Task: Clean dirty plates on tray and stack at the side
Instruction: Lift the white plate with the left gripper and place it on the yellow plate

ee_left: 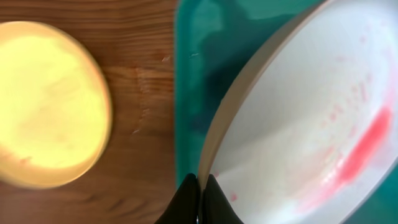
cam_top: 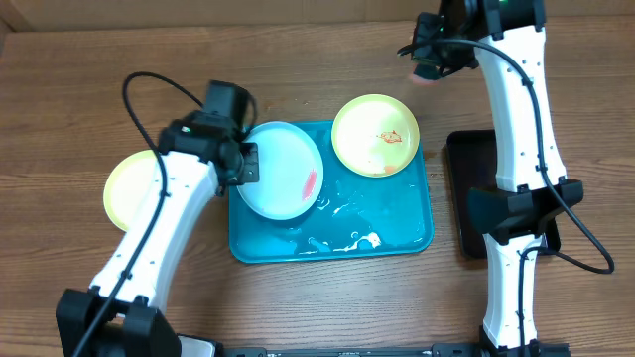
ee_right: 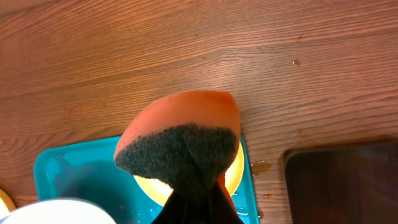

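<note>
Next, my left gripper lets go of the pale blue-white plate on top of the yellow-green plate (cam_top: 151,191) (ee_left: 37,106) next to the turquoise tray.
The turquoise tray (cam_top: 397,223) lies mid-table, wet. My left gripper (cam_top: 248,164) is shut on the left rim of the pale blue-white plate (cam_top: 283,169), which has a red smear and is tilted over the tray's left part; it also shows in the left wrist view (ee_left: 298,124), with the jaws (ee_left: 200,186) pinching the rim. A yellow-green plate (cam_top: 375,135) with red smears sits at the tray's far right corner. Another yellow-green plate (cam_top: 129,188) rests on the table left of the tray. My right gripper (cam_top: 429,71) is shut on an orange sponge (ee_right: 180,134) with a dark scouring face, high above the table behind the tray.
A narrow black tray (cam_top: 476,183) lies right of the turquoise tray, partly under my right arm. Water drops dot the wood between the two trays (ee_right: 261,167). Foam and water pool at the tray's front (cam_top: 362,241).
</note>
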Available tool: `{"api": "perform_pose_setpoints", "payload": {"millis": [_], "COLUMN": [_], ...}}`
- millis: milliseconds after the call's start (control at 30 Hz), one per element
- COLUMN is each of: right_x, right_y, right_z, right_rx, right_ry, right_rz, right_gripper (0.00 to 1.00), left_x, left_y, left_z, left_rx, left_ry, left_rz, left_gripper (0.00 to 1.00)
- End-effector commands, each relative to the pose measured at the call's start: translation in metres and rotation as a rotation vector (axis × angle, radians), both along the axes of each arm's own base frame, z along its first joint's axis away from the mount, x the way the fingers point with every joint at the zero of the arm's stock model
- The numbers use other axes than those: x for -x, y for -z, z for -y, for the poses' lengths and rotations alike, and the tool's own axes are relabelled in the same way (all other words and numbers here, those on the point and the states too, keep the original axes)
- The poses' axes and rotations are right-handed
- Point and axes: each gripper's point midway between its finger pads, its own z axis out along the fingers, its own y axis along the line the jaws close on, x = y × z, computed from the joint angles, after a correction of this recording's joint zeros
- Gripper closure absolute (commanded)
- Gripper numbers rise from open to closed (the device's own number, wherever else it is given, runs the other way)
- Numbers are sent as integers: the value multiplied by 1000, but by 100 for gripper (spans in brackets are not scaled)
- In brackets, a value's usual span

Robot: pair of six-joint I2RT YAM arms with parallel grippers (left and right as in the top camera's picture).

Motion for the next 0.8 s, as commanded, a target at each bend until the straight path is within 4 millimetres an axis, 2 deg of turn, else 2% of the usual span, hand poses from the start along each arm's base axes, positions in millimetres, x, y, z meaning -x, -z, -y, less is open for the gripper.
{"api": "perform_pose_setpoints", "payload": {"millis": [0, 167, 333, 500, 767], "right_x": [2, 2, 3, 2, 3], "right_y": [-19, -19, -19, -19, -19], "right_z": [0, 0, 0, 0, 0], "right_rx": [-33, -33, -32, -33, -33], "right_ry": [-7, -6, -7, -7, -7], "right_rz": [44, 43, 43, 43, 43], "right_gripper": [96, 96, 96, 96, 96], "left_x": [4, 11, 14, 18, 19], "left_y": [-33, -75, -111, -138, -143], "left_z": [-24, -7, 19, 32, 35], "left_rx": [-285, -581, -739, -848, -864], "left_ry": [-132, -107, -30, -7, -3], "left_rz": [149, 357, 543, 671, 693], "left_gripper": [96, 96, 96, 96, 96]}}
